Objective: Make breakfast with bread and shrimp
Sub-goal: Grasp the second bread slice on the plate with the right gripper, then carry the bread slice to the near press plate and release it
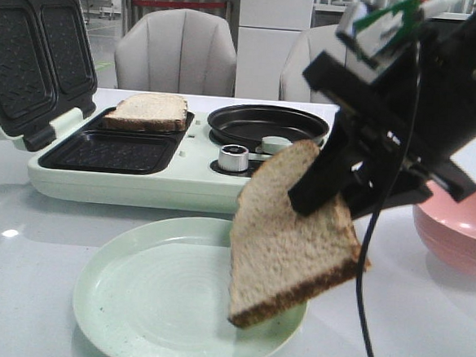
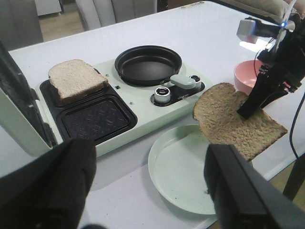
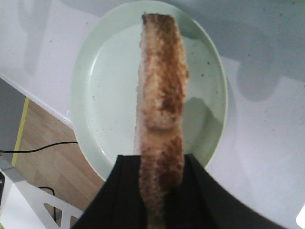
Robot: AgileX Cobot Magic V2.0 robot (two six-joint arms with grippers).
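I need to release the slice of bread, still tilted over the pale green plate, from my right gripper in the bare near grill hollow of the breakfast maker point(image 1: 107, 146).
One slice of bread point(image 1: 286, 247) point(image 2: 233, 121) hangs tilted over the right side of a pale green plate point(image 1: 148, 295) point(image 2: 176, 167) point(image 3: 109, 62). My right gripper point(image 1: 319, 184) point(image 3: 159, 164) is shut on its upper part, so the right wrist view shows the bread point(image 3: 159, 90) edge-on. A second slice of bread point(image 1: 147, 111) point(image 2: 76, 78) lies in the far grill well of the breakfast maker point(image 1: 139, 184). My left gripper point(image 2: 145, 157) is open and holds nothing, held back from the plate, out of the fixed camera's view. No shrimp shows in any view.
The maker's lid point(image 1: 34, 50) stands open at the left. Its near grill well point(image 1: 109, 151) is bare. A round black pan point(image 1: 266, 123) and a metal knob point(image 1: 233, 156) sit on its right half. A pink bowl point(image 1: 459, 227) point(image 2: 243, 76) stands at the right.
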